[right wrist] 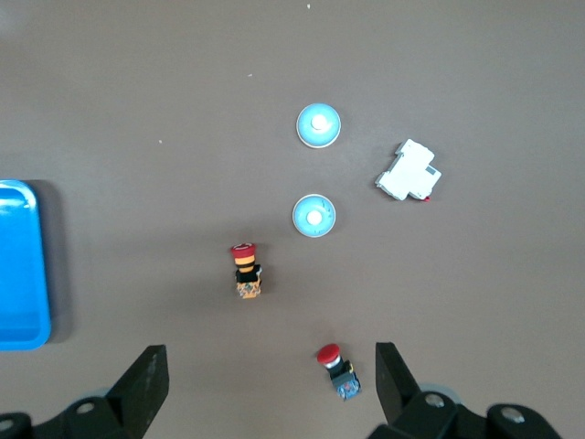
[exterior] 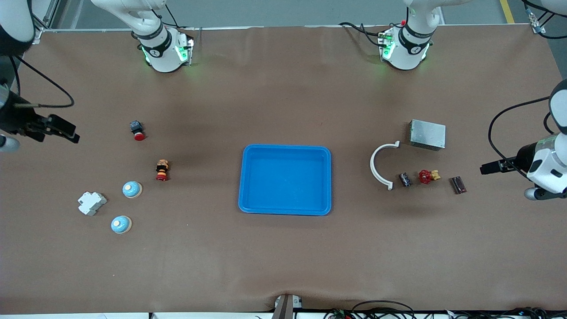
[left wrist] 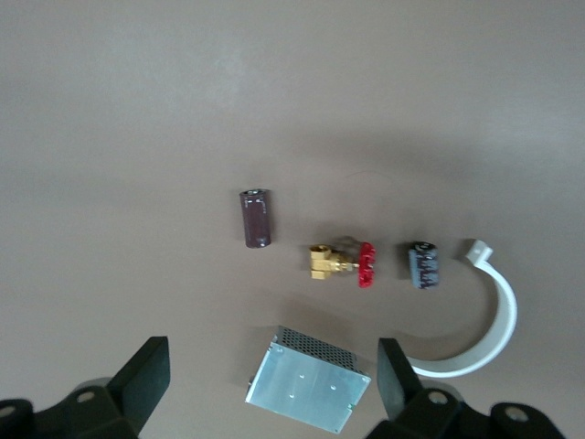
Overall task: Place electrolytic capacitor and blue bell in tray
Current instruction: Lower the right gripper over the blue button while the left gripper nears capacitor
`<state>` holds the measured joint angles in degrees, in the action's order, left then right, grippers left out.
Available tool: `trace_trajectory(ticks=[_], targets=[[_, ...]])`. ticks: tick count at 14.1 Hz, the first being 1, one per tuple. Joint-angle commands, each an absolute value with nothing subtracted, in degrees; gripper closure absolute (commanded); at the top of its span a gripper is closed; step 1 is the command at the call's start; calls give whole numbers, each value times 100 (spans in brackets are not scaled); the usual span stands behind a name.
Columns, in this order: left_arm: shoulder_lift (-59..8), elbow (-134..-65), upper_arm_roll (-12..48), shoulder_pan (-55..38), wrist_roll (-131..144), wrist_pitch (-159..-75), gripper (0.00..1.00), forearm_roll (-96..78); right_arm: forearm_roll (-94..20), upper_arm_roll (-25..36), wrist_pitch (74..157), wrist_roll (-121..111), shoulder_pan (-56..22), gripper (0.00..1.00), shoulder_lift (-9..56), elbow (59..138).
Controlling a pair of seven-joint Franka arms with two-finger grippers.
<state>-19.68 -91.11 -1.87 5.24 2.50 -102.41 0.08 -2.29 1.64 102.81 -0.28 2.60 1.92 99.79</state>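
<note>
The robot's left gripper will next move to the dark brown capacitor near the valve's brass end and close across the capacitor's body (exterior: 458,185) (left wrist: 256,219).
The bright-blue tray (exterior: 249,179) lies empty mid-table; its end shows in the right wrist view (right wrist: 20,265). Two blue bells (exterior: 132,189) (exterior: 121,224) sit toward the right arm's end, also in the right wrist view (right wrist: 313,216) (right wrist: 318,124). A dark brown capacitor (exterior: 458,184) (left wrist: 256,218) and a shorter black capacitor (exterior: 405,179) (left wrist: 424,265) lie toward the left arm's end. My left gripper (exterior: 487,168) (left wrist: 271,384) hangs open and empty over that end. My right gripper (exterior: 66,130) (right wrist: 270,389) hangs open and empty over its end.
A grey metal box (exterior: 427,134) (left wrist: 308,379), a white curved clip (exterior: 383,164) and a red-handled brass valve (exterior: 427,177) lie by the capacitors. A white breaker (exterior: 91,203) and two red pushbuttons (exterior: 137,130) (exterior: 162,170) lie near the bells.
</note>
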Motion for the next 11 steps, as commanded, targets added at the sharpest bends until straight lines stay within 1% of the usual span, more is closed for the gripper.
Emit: trace_trajectory(ticks=[1, 4, 6, 8, 10, 11], targets=[[-2240, -9070, -176, 545, 272, -10379, 0, 158, -308, 105, 10677, -79, 439, 0, 727, 9967], [-2469, -9201, -176, 703, 281, -10756, 0, 176, -308, 105, 11388, -79, 422, 0, 1421, 9949], [-2479, -9604, -176, 729, 368, -11466, 0, 167, -325, 97, 12064, -114, 439, 0, 1913, 9932], [-2487, -9983, -176, 738, 710, -12126, 0, 167, -316, 97, 12627, -149, 396, 0, 2266, 9923], [-2609, -10186, -167, 730, 1096, -12514, 0, 167, -316, 97, 12945, -158, 404, 0, 2635, 9853], [-2732, -10160, -167, 703, 1220, -12542, 0, 167, -316, 88, 13042, -158, 404, 0, 2776, 9800]])
